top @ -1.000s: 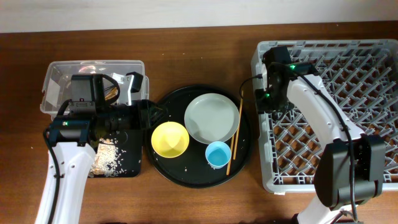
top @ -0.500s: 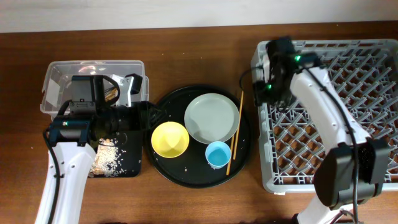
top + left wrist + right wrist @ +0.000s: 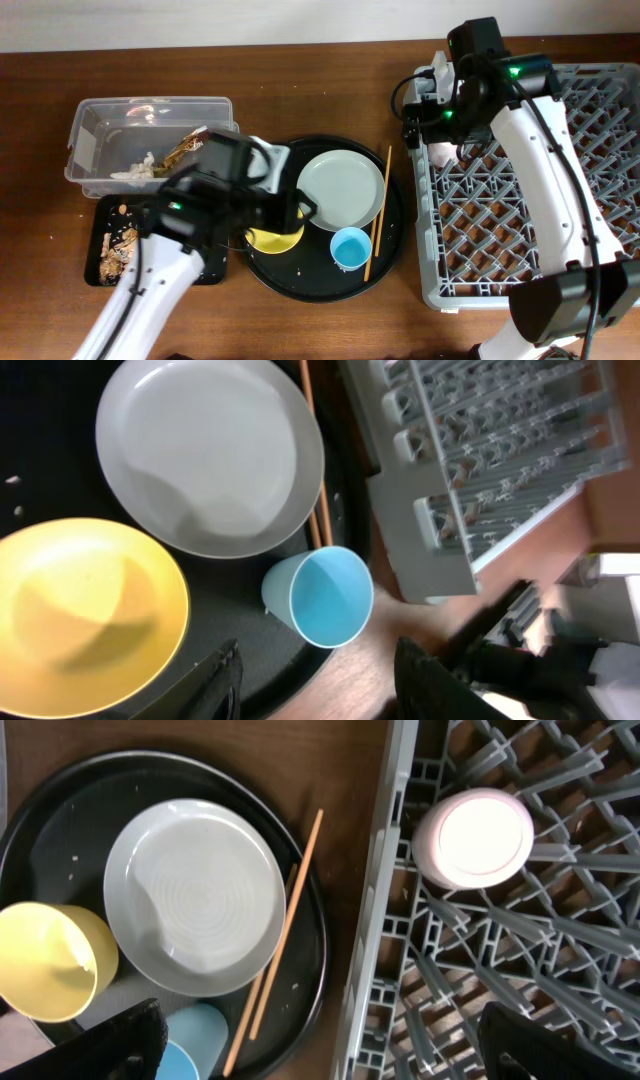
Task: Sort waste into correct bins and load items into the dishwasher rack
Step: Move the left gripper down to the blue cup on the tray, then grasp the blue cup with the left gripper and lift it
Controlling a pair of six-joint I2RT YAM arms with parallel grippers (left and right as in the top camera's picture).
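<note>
The small blue cup is next for my left gripper, which should go there and close on the cup's rim (image 3: 332, 250) (image 3: 291, 603), on the side facing the yellow bowl.
My left gripper (image 3: 320, 690) hangs open over the near side of the round tray, just short of the small blue cup (image 3: 325, 595), with nothing between its fingers. Beside that cup lie the yellow bowl (image 3: 80, 615), the pale green plate (image 3: 205, 455) and the chopsticks (image 3: 312, 460). My right gripper (image 3: 330, 1050) stands wide open and empty above the left edge of the dishwasher rack (image 3: 375, 920). A pink cup (image 3: 472, 837) sits upside down in the rack (image 3: 425, 250), apart from the fingers. From overhead, the left gripper (image 3: 295, 215) partly covers the yellow bowl (image 3: 275, 240).
At the far left, a clear tub (image 3: 90, 125) holds a gold-brown wrapper (image 3: 185, 150) and white tissue (image 3: 135, 168). In front of it a shallow black tray (image 3: 100, 275) holds food scraps (image 3: 120, 245). The dishes rest on a round black tray (image 3: 300, 285).
The left arm has swung right, from the bins to over the round tray. The right gripper has opened and lifted toward the rack's far corner, leaving the pink cup in the rack.
</note>
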